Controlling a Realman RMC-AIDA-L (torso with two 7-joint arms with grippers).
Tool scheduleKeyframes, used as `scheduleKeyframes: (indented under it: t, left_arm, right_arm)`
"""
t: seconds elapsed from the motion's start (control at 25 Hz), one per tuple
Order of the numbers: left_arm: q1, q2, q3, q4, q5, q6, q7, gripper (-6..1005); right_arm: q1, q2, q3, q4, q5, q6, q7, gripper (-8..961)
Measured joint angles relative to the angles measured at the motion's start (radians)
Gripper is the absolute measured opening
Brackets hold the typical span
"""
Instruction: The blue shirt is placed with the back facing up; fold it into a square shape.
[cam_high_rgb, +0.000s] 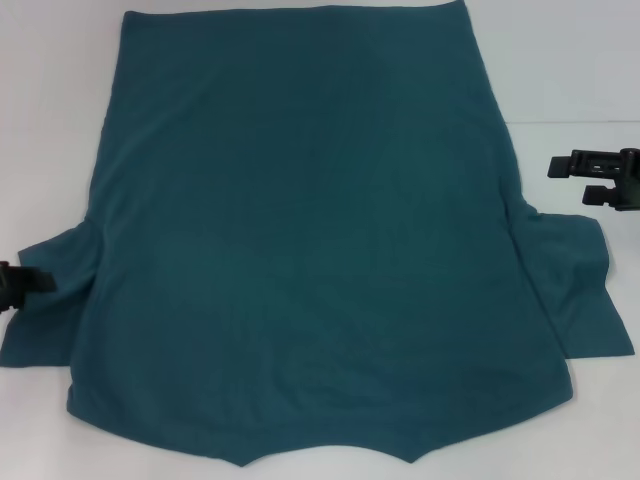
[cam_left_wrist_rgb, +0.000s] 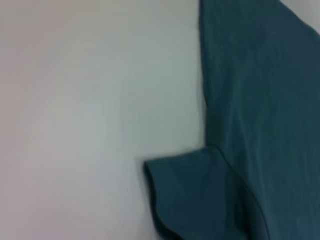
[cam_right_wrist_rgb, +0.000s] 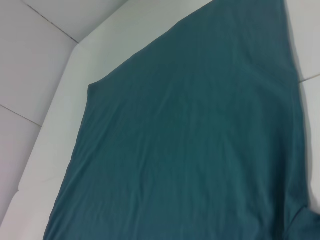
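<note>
The left gripper of mine reaches past the cuff over the sleeve, so I will pull it back and pinch the cuff's edge (cam_high_rgb: 20, 257) before I fold the sleeve inward.
The blue shirt (cam_high_rgb: 310, 230) lies spread flat on the white table (cam_high_rgb: 50, 100), plain side up, with the collar end nearest me and the hem at the far side. Both short sleeves stick out sideways. At the left border of the head view, my left gripper (cam_high_rgb: 25, 282) hovers low over the outer part of the left sleeve (cam_high_rgb: 50, 330). My right gripper (cam_high_rgb: 570, 180) is open just beyond the shirt's right side, a little farther away than the right sleeve (cam_high_rgb: 580, 290), with nothing between its fingers. The left wrist view shows the shirt (cam_left_wrist_rgb: 260, 100) and one sleeve (cam_left_wrist_rgb: 195, 195). The right wrist view shows the shirt's body (cam_right_wrist_rgb: 190, 140).
Bare white table surface (cam_left_wrist_rgb: 90, 110) flanks the shirt on both sides. In the right wrist view, the table's far edge (cam_right_wrist_rgb: 55, 130) runs close to the hem, with grey floor tiles (cam_right_wrist_rgb: 30, 65) beyond it.
</note>
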Motion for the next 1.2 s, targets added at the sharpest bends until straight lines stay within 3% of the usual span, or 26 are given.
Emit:
scheduleKeyframes:
  t: [0.52, 0.72, 0.96, 1.2]
  left_arm:
    - [-0.012, -0.005, 0.078, 0.007, 0.024, -0.033, -0.010, 430]
    - [-0.014, -0.007, 0.083, 0.009, 0.025, -0.040, -0.010, 184]
    - [-0.014, -0.007, 0.083, 0.022, 0.026, -0.036, 0.004, 0]
    - [-0.010, -0.009, 0.135, 0.085, 0.046, -0.065, 0.026, 1]
  right_arm:
    - [-0.001, -0.001, 0.002, 0.001, 0.002, 0.004, 0.000, 944]
    - [-0.001, -0.003, 0.002, 0.001, 0.002, 0.004, 0.001, 944]
    - [-0.001, -0.003, 0.002, 0.001, 0.002, 0.004, 0.001, 944]
    - [-0.001, -0.003, 0.001, 0.001, 0.001, 0.004, 0.003, 944]
